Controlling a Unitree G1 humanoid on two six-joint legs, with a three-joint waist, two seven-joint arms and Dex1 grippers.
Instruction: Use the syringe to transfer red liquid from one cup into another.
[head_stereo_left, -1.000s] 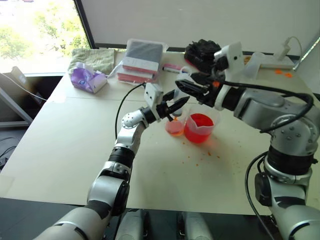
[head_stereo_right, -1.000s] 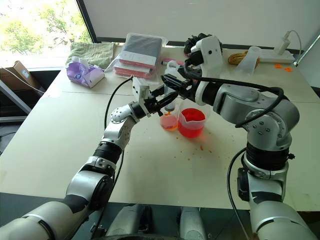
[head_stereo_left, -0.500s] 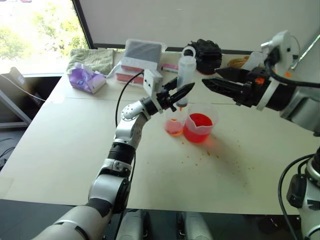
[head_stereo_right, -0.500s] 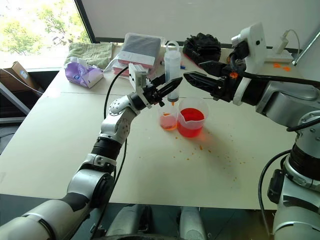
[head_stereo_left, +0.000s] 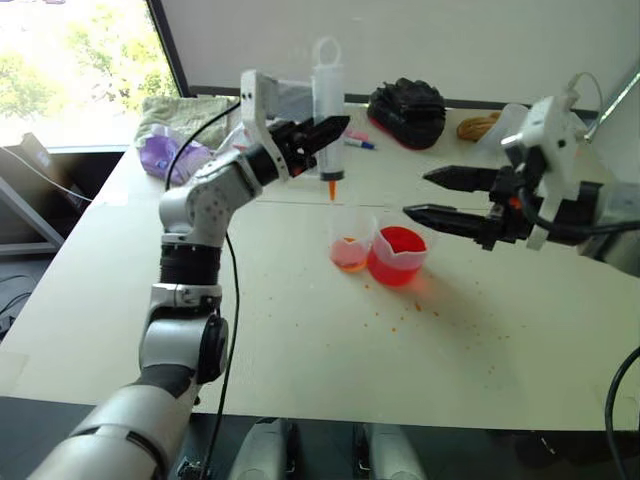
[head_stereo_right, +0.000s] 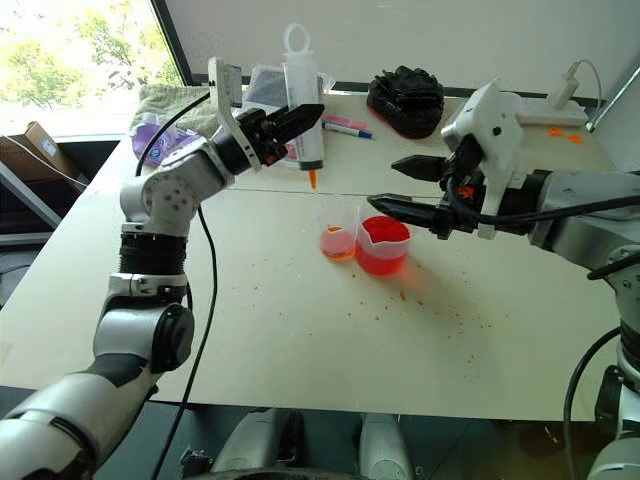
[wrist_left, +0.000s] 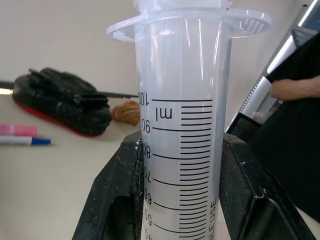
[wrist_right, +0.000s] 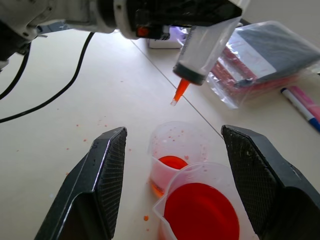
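Note:
My left gripper sets the syringe, now upright well above the small cup, next on the bare table (head_stereo_left: 305, 258) beside the small narrow cup, opposite the beaker.
My left gripper (head_stereo_left: 316, 128) is shut on the barrel of the syringe (head_stereo_left: 328, 105) and holds it upright. Its orange nozzle (wrist_right: 180, 92) points down, well above the small narrow cup (head_stereo_left: 350, 243). That cup holds a little red liquid (wrist_right: 169, 163). Touching it on the right is the wider spouted beaker (head_stereo_left: 400, 256), filled with red liquid (head_stereo_left: 399, 241). The barrel (wrist_left: 180, 130) looks clear between the black fingers. My right gripper (head_stereo_left: 416, 194) hangs open above the right side of the beaker, holding nothing.
Red droplets (head_stereo_left: 415, 308) speckle the table in front of the cups. Behind them lie a blue-capped marker (head_stereo_left: 353, 141), a black bundle (head_stereo_left: 406, 100), bagged flat packs (head_stereo_right: 268, 92), a purple pack (head_stereo_left: 163, 155) and a green towel (head_stereo_left: 187, 116). A person's arm (wrist_left: 295, 90) is beyond the table.
My left gripper has lifted the syringe up and to the left, out of the small cup. The right gripper left the syringe's top and drew back to the right.

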